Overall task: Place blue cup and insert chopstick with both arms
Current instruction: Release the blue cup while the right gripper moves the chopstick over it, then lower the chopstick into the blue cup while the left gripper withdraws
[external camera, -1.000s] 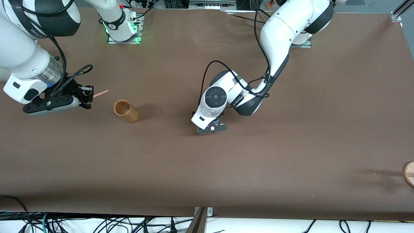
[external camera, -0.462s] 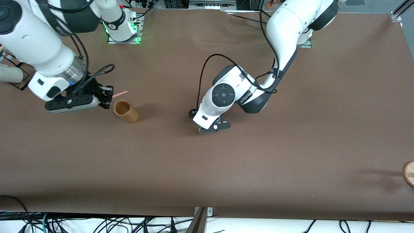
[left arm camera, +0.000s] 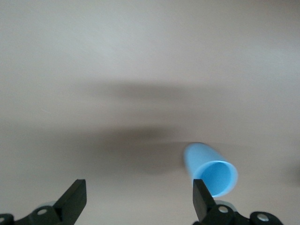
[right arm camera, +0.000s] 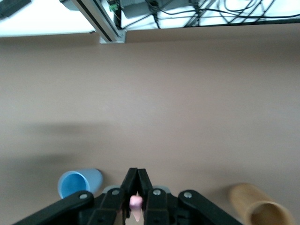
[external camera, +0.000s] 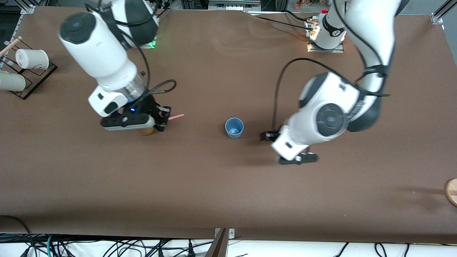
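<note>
Next, my right gripper lets go of the pink chopstick inside the blue cup (external camera: 233,132) (right arm camera: 75,183) near the table's middle, leaning against the cup's rim.
The blue cup (external camera: 234,127) stands upright near the table's middle, with nothing in it. It also shows in the left wrist view (left arm camera: 211,171) and the right wrist view (right arm camera: 77,183). My right gripper (external camera: 161,120) is shut on the pink chopstick (external camera: 176,116), which sticks out level toward the blue cup. The chopstick's end shows between the jaws in the right wrist view (right arm camera: 136,202). That gripper hangs over the brown wooden cup (external camera: 145,132), which is mostly hidden. My left gripper (external camera: 296,159) is open and empty over bare table, beside the blue cup toward the left arm's end.
A black rack (external camera: 34,76) with white cups (external camera: 31,59) stands at the right arm's end of the table. A round wooden piece (external camera: 451,192) lies at the table's edge at the left arm's end. The brown cup shows in the right wrist view (right arm camera: 260,208).
My left gripper has drawn away from the table's middle toward the left arm's end, uncovering the blue cup. My right gripper has carried the chopstick toward the middle, over the brown cup.
</note>
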Robot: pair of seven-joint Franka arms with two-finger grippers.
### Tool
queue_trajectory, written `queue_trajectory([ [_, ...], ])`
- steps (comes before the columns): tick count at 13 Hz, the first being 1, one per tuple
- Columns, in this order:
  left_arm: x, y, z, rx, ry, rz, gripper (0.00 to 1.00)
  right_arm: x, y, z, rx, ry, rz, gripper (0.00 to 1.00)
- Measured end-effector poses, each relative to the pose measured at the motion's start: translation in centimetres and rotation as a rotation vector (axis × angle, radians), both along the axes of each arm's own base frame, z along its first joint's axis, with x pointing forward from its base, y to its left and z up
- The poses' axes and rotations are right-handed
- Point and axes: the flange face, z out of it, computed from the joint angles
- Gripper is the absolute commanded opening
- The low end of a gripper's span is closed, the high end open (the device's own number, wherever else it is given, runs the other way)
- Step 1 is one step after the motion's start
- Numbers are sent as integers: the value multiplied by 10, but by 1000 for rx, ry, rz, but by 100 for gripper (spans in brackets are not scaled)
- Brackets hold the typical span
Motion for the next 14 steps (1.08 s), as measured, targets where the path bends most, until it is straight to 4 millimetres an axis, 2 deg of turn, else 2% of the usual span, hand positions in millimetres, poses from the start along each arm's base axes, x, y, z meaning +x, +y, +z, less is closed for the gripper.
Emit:
queue_trajectory([
  [2, 17, 80, 28, 8, -37, -24, 100, 4, 39, -26, 45, -17, -64, 0],
  [4, 19, 141, 57, 11, -54, 0, 100, 2, 75, -56, 73, -10, -114, 0],
  [6, 15, 183, 74, 16, -46, 12, 100, -4, 101, -75, 72, -8, -135, 0],
  [8, 15, 219, 81, 19, -56, -44, 100, -12, 118, -85, 55, -17, -154, 0],
  [9, 15, 244, 83, 35, -67, -73, 100, -16, 126, -91, 44, -25, -161, 0],
  [11, 11, 288, 99, 59, -98, -111, 100, -22, 137, -104, 21, -36, -169, 0],
  [12, 5, 301, 114, 66, -113, -111, 100, -23, 141, -110, 16, -38, -169, 9],
  [13, -4, 308, 131, 74, -128, -110, 100, -23, 143, -116, 14, -37, -169, 50],
  [14, -14, 309, 147, 83, -140, -110, 100, -22, 143, -121, 10, -33, -171, 73],
])
